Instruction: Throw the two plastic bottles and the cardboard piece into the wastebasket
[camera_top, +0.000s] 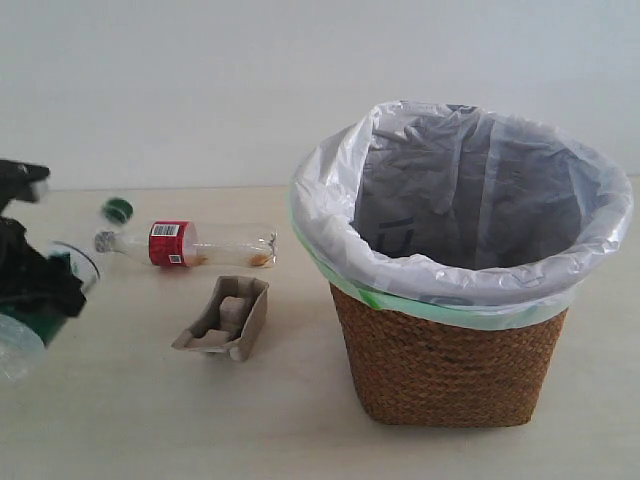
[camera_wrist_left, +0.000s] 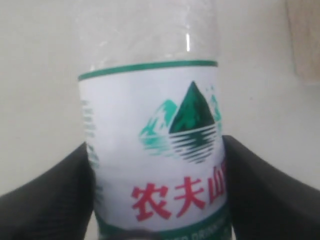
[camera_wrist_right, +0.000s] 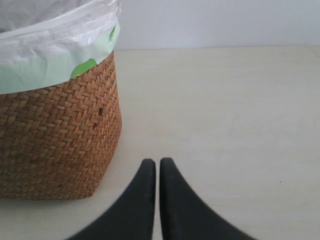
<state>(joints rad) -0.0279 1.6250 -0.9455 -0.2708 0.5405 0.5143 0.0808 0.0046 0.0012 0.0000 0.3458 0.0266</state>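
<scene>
Next, my left gripper takes the bottle by its clear part (camera_wrist_left: 147, 32) below the green cap, as it is holding the larger clear bottle low on its wide label.
My left gripper (camera_top: 42, 285) is at the far left, shut on the larger clear bottle (camera_top: 20, 345), which is tilted with its green cap (camera_top: 118, 210) pointing up and right. In the left wrist view the green-white label of this bottle (camera_wrist_left: 150, 150) fills the space between the two dark fingers (camera_wrist_left: 270, 195). The slimmer bottle with the red label (camera_top: 190, 244) lies on its side on the table. In front of it sits the grey-brown cardboard piece (camera_top: 225, 318). The wicker wastebasket (camera_top: 450, 370) with its white bag stands at the right. My right gripper (camera_wrist_right: 157, 165) is shut and empty beside the wastebasket (camera_wrist_right: 55, 140).
The pale table (camera_top: 300, 430) reaches back to a white wall. Bare tabletop (camera_wrist_right: 240, 125) lies beyond the right gripper's side of the basket. The right arm is out of the exterior view.
</scene>
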